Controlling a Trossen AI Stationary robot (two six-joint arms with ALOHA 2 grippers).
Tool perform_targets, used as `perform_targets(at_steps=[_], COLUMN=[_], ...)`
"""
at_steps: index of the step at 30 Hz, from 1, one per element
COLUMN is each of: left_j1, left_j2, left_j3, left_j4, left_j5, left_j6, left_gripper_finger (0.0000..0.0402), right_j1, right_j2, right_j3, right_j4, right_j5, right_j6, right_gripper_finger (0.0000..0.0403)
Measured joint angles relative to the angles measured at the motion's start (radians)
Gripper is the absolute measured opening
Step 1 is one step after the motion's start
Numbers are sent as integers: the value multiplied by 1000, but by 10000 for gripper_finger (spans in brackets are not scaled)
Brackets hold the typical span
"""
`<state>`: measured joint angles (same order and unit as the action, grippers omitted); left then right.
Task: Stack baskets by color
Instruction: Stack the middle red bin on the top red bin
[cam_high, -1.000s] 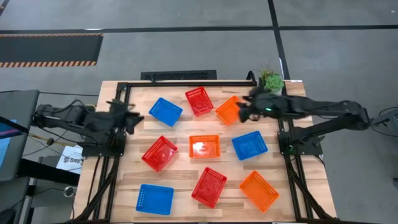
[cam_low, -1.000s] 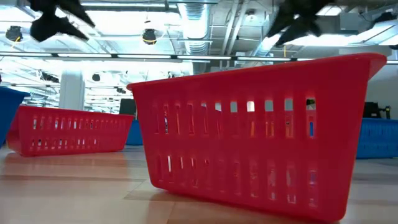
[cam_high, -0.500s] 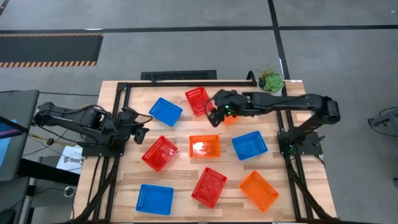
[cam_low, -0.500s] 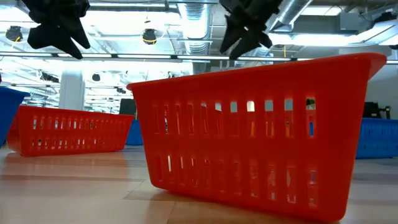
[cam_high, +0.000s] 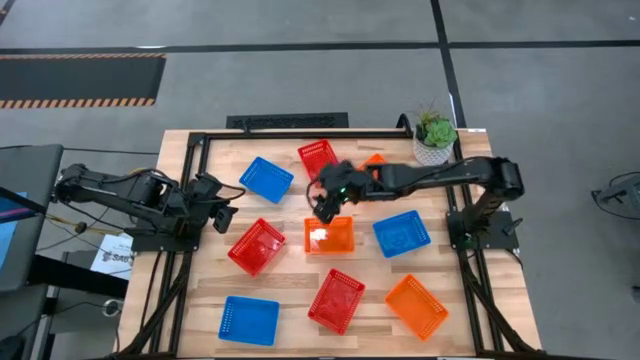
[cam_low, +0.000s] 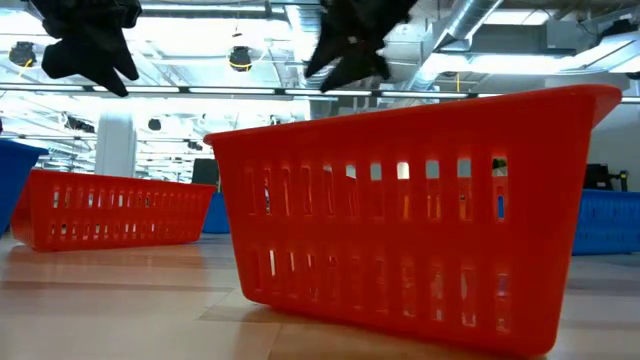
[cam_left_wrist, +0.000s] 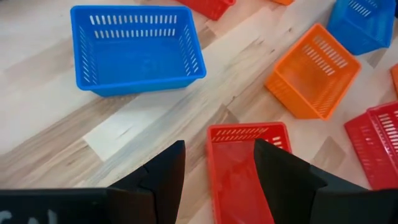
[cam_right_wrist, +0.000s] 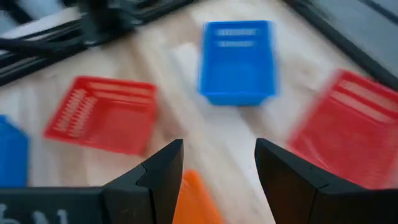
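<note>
My right gripper is to head to the middle red basket next. There it should close on the basket's short near rim (cam_high: 276, 229) (cam_right_wrist: 150, 118), toward the middle orange basket.
Nine baskets lie apart on the wooden table: blue (cam_high: 266, 178), red (cam_high: 318, 158) and orange (cam_high: 375, 160) along the far side; red (cam_high: 256, 246), orange (cam_high: 328, 236) and blue (cam_high: 401, 233) in the middle; blue (cam_high: 248, 320), red (cam_high: 336, 300) and orange (cam_high: 416, 306) near. My right gripper (cam_high: 325, 205) hangs open in the air between the far red basket and the middle orange one, its arm covering most of the far orange basket. My left gripper (cam_high: 228, 200) hovers open at the table's left, above the middle red basket (cam_left_wrist: 239, 168).
A white pot with a green plant (cam_high: 435, 135) stands at the far right corner. A black frame (cam_high: 190, 150) runs along the table's edges. Strips of bare wood show between the baskets.
My right gripper has swept from the plant corner toward the table's left, passing over the far orange basket and sinking a little, staying open. My left gripper has shifted slightly toward the middle red basket and tipped down. No basket has moved.
</note>
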<state>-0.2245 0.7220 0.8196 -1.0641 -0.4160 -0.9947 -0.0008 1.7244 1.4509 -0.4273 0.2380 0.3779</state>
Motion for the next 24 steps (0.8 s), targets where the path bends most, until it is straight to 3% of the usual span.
perform_targets(at_steps=[11,24], left_j1=[0,0], left_j2=[-2,-2], left_j3=[0,0], left_j4=[7,1], left_j5=[-23,-43], left_j6=[0,7], left_gripper_finger=[180,180], right_j1=[50,44], right_j2=[217,458], right_j3=[18,260], right_j4=[284,190], right_j5=[-12,-27], right_j6=[-21,-42], right_gripper_finger=[224,224])
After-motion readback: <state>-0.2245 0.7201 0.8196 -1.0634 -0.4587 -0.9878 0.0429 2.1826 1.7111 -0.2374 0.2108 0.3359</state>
